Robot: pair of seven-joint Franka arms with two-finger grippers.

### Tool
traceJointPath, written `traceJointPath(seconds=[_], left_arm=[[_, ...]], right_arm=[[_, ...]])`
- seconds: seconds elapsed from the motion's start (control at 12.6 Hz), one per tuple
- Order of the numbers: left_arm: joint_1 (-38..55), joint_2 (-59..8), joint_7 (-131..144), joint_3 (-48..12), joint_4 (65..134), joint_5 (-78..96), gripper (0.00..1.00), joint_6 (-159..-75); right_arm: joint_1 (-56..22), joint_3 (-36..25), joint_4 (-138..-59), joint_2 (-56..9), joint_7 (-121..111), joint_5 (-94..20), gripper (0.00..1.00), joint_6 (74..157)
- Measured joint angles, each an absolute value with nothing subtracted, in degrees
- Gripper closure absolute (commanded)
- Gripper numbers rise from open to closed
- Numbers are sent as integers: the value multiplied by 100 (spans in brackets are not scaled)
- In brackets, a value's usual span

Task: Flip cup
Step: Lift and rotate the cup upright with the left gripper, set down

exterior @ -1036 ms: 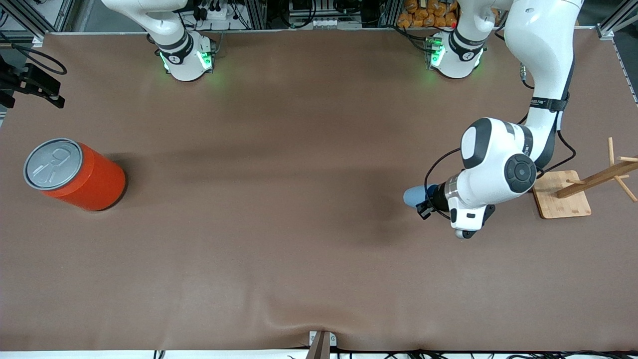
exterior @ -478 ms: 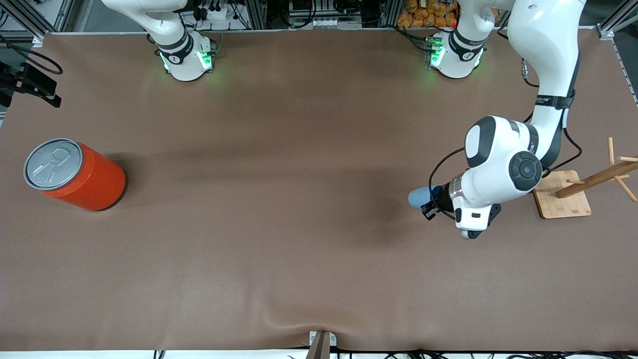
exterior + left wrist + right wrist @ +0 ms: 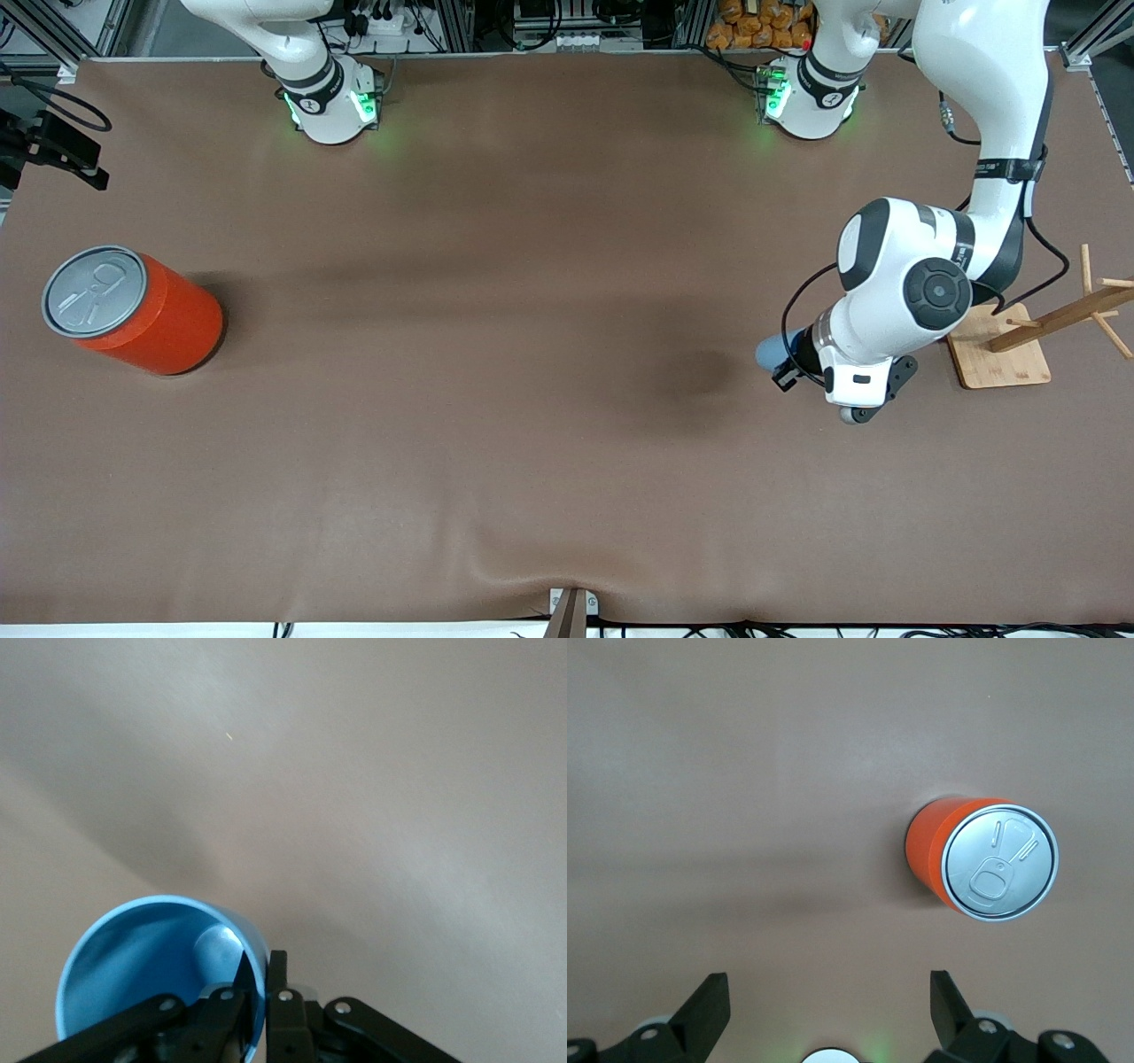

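Note:
Next, my left gripper puts the light-blue cup down on the open mat a short way from the wooden rack (image 3: 772, 365).
The light-blue cup (image 3: 769, 352) is held off the table on its side, over the mat near the left arm's end. In the left wrist view the cup's (image 3: 133, 966) darker blue inside faces the camera. My left gripper (image 3: 785, 365) is shut on the cup's rim, with one finger (image 3: 237, 973) inside the cup and the other finger (image 3: 278, 967) outside, and it shows in the left wrist view (image 3: 260, 964). My right gripper (image 3: 828, 988) is open and empty, high above the table, and waits.
A large orange can (image 3: 133, 306) with a grey pull-tab lid stands near the right arm's end and also shows in the right wrist view (image 3: 983, 859). A wooden rack on a square base (image 3: 1001, 350) stands beside the left arm's hand, toward the table's edge.
My left gripper has carried the cup a short way toward the wooden rack. The right arm shifted only slightly one second ago, and the can has not moved.

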State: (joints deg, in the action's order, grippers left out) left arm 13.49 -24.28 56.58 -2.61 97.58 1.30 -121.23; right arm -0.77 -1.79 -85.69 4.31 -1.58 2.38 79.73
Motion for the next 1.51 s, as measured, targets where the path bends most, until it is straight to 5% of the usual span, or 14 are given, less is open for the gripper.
traceJointPath(seconds=[0.88, 0.96, 1.12, 1.51], left_arm=[[1468, -2905, 6946, -276, 9949, -1045, 100, -12551], [1507, -3019, 7004, -277, 9948, -1073, 87, -12618], [1529, -3139, 7024, -277, 9945, -1087, 0, -12660], [1491, -3121, 7026, -270, 9825, -1088, 0, -12665]], right_arm=[[-69, -184, -8569, 431, -158, 204, 0, 7903], [-69, -184, -8569, 431, -158, 204, 0, 7902], [-69, -184, -8569, 431, -158, 201, 0, 7900], [-69, -182, -8569, 431, -158, 197, 0, 7881]])
